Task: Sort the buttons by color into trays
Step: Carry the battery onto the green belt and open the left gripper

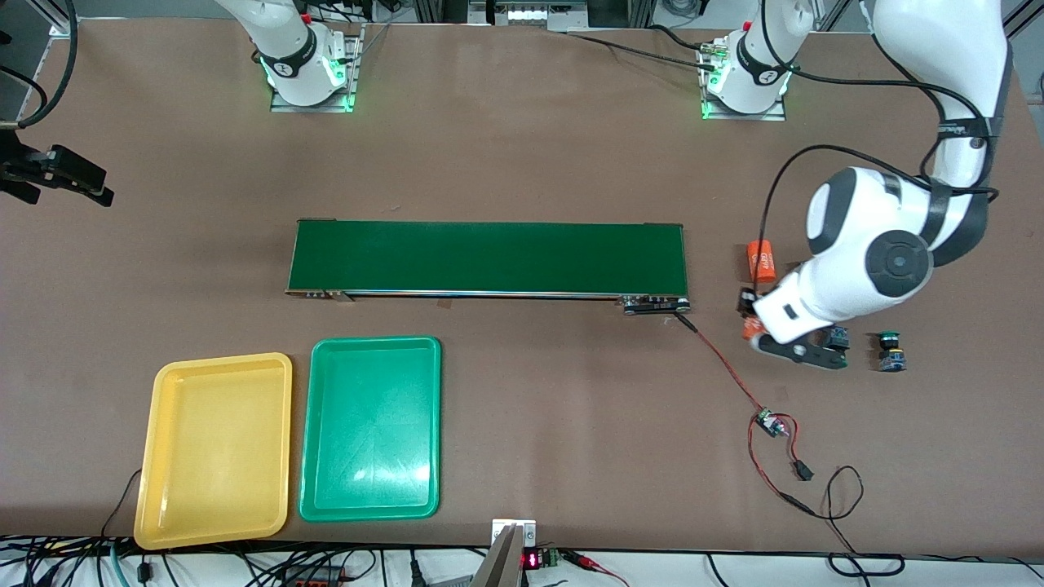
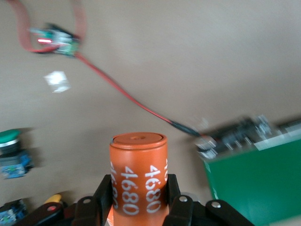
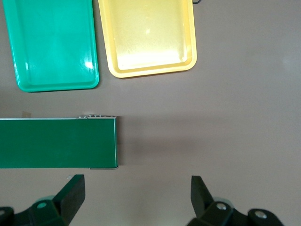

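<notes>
Next, my left gripper lets go of the orange cylinder on the dark-green conveyor belt (image 1: 629, 256) (image 2: 273, 186), near the end with the red wire.
My left gripper (image 1: 754, 326) (image 2: 138, 197) is shut on an orange cylinder with white print (image 2: 138, 160), not on a button, just off the conveyor's end at the left arm's end of the table. A green-capped button (image 1: 891, 350) (image 2: 10, 153) stands on the table beside the hand. Another button (image 1: 838, 336) is partly hidden under the hand, and a yellow cap (image 2: 54, 198) shows beside the fingers. The yellow tray (image 1: 214, 448) (image 3: 148, 37) and the green tray (image 1: 371, 428) (image 3: 51, 42) lie empty side by side. My right gripper (image 1: 81, 183) (image 3: 137, 188) hangs open over bare table, holding nothing.
The long dark-green conveyor belt (image 1: 489, 257) (image 3: 56, 143) lies across the middle. A second orange cylinder (image 1: 763, 261) lies beside its end, farther from the front camera than the left hand. A red wire with a small circuit board (image 1: 767, 422) runs from the conveyor toward the front edge.
</notes>
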`<control>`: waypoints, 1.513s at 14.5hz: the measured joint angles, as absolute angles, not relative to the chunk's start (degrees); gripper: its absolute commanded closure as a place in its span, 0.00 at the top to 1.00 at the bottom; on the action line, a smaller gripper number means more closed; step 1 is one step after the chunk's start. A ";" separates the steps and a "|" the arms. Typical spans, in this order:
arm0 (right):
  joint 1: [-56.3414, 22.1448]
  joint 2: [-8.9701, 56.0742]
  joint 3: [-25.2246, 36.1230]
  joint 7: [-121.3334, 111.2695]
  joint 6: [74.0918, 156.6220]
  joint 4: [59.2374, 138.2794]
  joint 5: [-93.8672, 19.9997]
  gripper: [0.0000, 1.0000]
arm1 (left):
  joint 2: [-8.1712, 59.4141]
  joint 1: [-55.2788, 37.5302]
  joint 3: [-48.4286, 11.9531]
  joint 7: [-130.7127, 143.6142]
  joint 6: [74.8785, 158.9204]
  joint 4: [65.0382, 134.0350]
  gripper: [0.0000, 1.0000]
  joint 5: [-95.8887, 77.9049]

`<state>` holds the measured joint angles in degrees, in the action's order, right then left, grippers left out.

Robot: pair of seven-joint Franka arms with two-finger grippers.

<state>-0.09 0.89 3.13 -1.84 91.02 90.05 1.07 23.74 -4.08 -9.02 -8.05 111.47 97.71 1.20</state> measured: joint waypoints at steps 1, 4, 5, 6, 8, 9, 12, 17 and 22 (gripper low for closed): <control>-0.09 0.95 3.13 -1.84 91.44 90.06 1.07 1.00 | 23.92 -4.17 -10.66 -12.34 109.55 97.75 0.20 1.20; -0.07 1.13 3.15 -1.83 92.33 90.12 1.07 1.00 | 24.93 -4.52 -14.65 -26.92 106.66 98.07 0.16 1.20; -0.10 1.17 3.14 -1.83 92.45 90.12 1.07 1.00 | 25.39 -4.58 -15.88 -32.14 106.63 98.14 0.16 1.20; -0.13 1.17 3.11 -1.84 92.52 90.12 1.07 1.00 | 25.70 -4.65 -16.94 -37.09 106.63 98.28 0.16 1.20; -0.16 1.18 3.04 -1.84 92.59 90.13 1.07 1.00 | 25.97 -4.70 -18.98 -46.83 106.63 98.82 0.16 1.20; -0.17 1.17 3.03 -1.84 92.61 90.13 1.07 1.00 | 26.01 -4.85 -19.91 -50.36 106.65 99.19 0.16 1.21; -0.17 1.18 3.02 -1.84 92.68 90.13 1.07 1.00 | 26.05 -6.87 -20.89 -57.85 108.05 100.75 0.16 3.15; -0.20 1.22 2.95 -1.84 93.73 90.17 1.07 1.00 | 26.30 -9.06 -20.99 -60.86 120.26 108.43 0.75 4.49; -0.34 1.22 2.46 -1.89 94.04 90.18 1.07 1.00 | 26.11 -9.17 -20.94 -61.02 122.36 110.07 1.00 4.50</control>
